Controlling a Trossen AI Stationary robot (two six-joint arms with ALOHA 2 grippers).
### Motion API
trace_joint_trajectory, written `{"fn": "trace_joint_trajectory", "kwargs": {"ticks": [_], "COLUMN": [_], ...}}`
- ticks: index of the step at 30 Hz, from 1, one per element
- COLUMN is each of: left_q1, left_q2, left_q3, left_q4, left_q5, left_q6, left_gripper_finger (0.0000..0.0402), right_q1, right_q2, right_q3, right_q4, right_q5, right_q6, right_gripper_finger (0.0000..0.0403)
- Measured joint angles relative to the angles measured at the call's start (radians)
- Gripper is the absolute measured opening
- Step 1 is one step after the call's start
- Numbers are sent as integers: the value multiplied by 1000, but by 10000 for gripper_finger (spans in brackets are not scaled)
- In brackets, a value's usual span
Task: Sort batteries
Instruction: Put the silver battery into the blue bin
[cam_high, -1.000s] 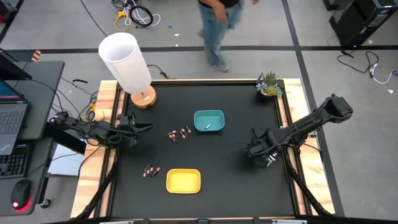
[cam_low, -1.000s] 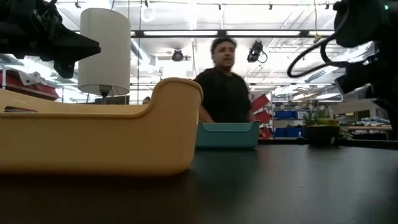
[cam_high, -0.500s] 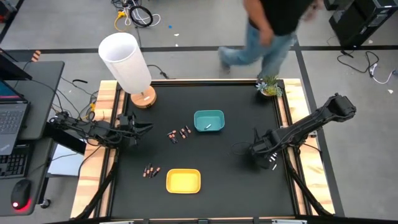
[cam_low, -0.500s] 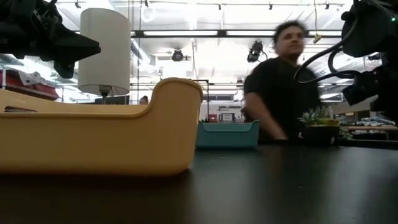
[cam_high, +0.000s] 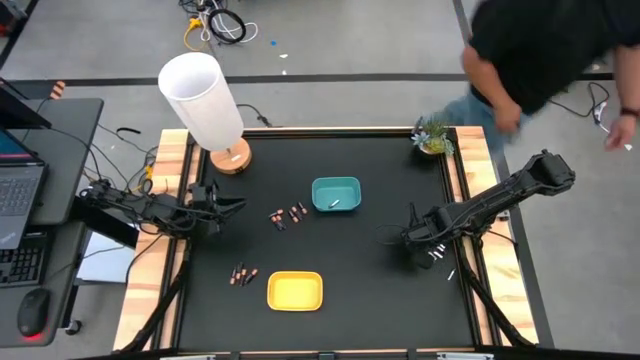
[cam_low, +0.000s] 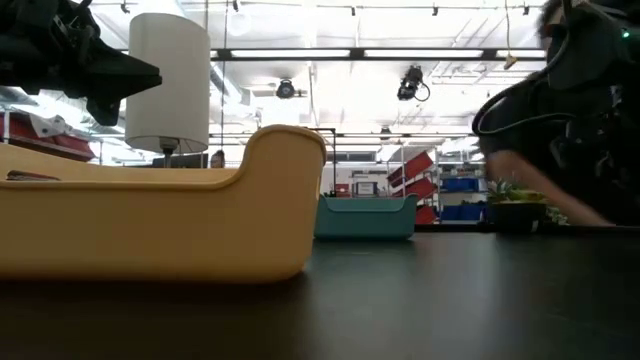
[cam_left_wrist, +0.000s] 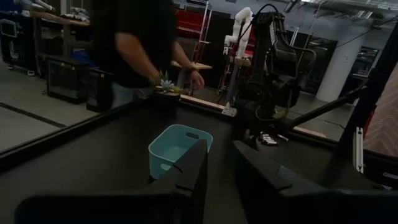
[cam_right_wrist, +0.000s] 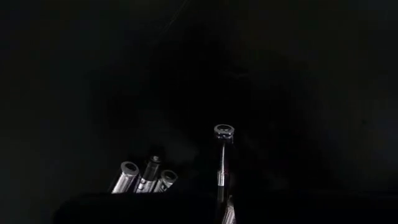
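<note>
The robot's right gripper will release its battery in the teal tray (cam_high: 335, 193), next to the battery lying there.
My right gripper (cam_high: 418, 243) points down at the table's right side and is shut on one battery (cam_right_wrist: 222, 155). A close group of four batteries (cam_right_wrist: 144, 177) lies beside it, silvery in the high view (cam_high: 437, 256). More batteries lie mid-table (cam_high: 288, 215) and beside the yellow tray (cam_high: 243, 274). One battery (cam_high: 335, 203) lies in the teal tray (cam_high: 336, 186). The yellow tray (cam_high: 295, 290) sits near the front. My left gripper (cam_left_wrist: 217, 152) hangs level and open over the table's left edge, holding nothing. My right gripper comes from above, pointing down, and closes at the near part of one battery (cam_right_wrist: 219, 180). The dark fingers hide the place of contact. The battery's capped end (cam_right_wrist: 224, 132) sticks out clear of the fingers; whether it is off the table I cannot tell.
A white lamp (cam_high: 205, 100) stands at the far left corner and a small plant (cam_high: 432, 135) at the far right. A person (cam_high: 545, 50) leans in at the far right corner. One stray battery (cam_high: 450, 272) lies at the table's right edge.
My right gripper has sunk a little toward the batteries at the table's right side. The person behind the table has walked from the middle of the far edge to its right corner.
</note>
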Motion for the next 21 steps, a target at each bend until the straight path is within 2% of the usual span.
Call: {"fn": "trace_joint_trajectory", "kwargs": {"ticks": [8, 12, 21], "left_q1": [0, 0, 0], "left_q2": [0, 0, 0], "left_q3": [0, 0, 0], "left_q4": [-1, 0, 3], "left_q5": [0, 0, 0], "left_q6": [0, -1, -4], "left_gripper_finger": [90, 90, 90], "right_q1": [-3, -10, -101], "right_q2": [3, 3, 2], "right_q3": [15, 17, 19], "right_q4": [79, 242, 641], "right_q5": [147, 205, 227], "right_q6": [15, -13, -181], "right_gripper_finger": [6, 5, 4]}}
